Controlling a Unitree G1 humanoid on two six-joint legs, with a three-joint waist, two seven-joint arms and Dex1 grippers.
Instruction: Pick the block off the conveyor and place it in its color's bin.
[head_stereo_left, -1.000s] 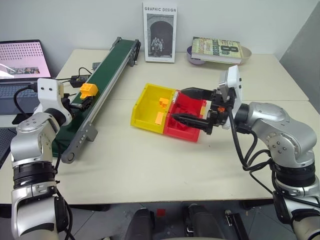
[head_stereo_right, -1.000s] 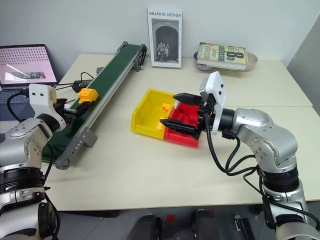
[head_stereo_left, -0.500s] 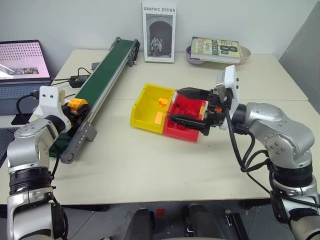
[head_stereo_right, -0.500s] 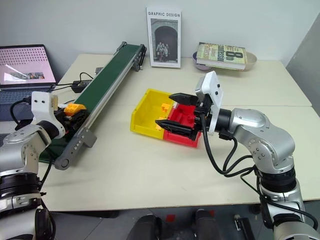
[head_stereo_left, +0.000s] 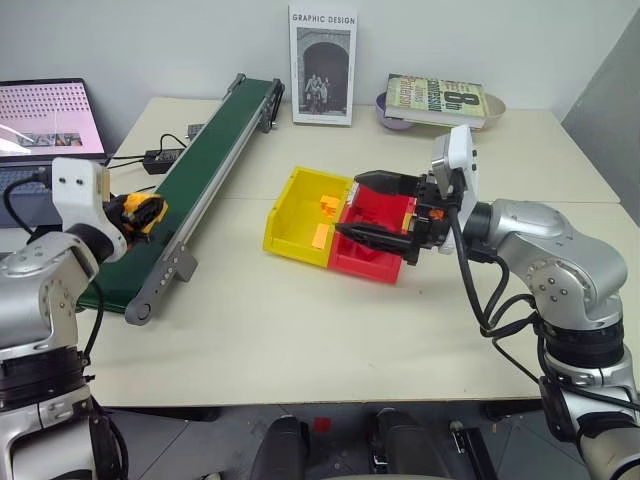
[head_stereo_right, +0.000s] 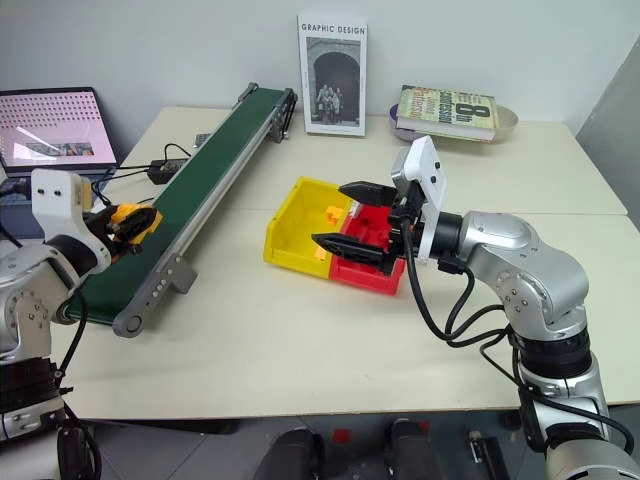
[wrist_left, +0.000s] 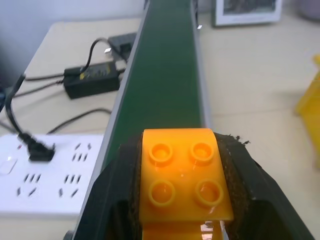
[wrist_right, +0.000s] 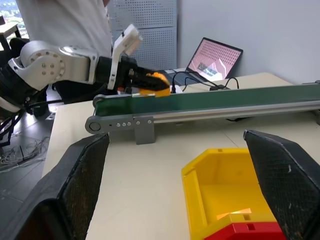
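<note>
Next, my left gripper releases the orange-yellow block in the yellow bin, on the conveyor side of the small orange pieces (head_stereo_left: 303, 222). The block is now just above the conveyor's near end.
The orange-yellow block (wrist_left: 182, 181) sits clamped between the two black fingers of my left gripper (head_stereo_left: 141, 211), held just above the near end of the dark green conveyor (head_stereo_left: 205, 160), at its left side. The yellow bin (head_stereo_left: 290, 222) lies in the middle of the table, joined to a red bin (head_stereo_left: 375, 252) on its right. Two small orange pieces (head_stereo_left: 325, 204) lie inside the yellow bin. My right gripper (head_stereo_left: 372, 208) hovers over the two bins, pointing left, open with nothing between its fingers.
A laptop (head_stereo_left: 45, 120) stands left of the belt, with a black power adapter (head_stereo_left: 160, 158) and a white power strip (wrist_left: 45, 175) beside it. A book (head_stereo_left: 322, 65) stands upright at the back, next to a bowl (head_stereo_left: 490, 108) carrying another book. A person (wrist_right: 65, 20) stands behind my left arm.
The block rode down the belt toward me. My left gripper shut on it and lifted it up and back off the belt. The right arm stayed still.
</note>
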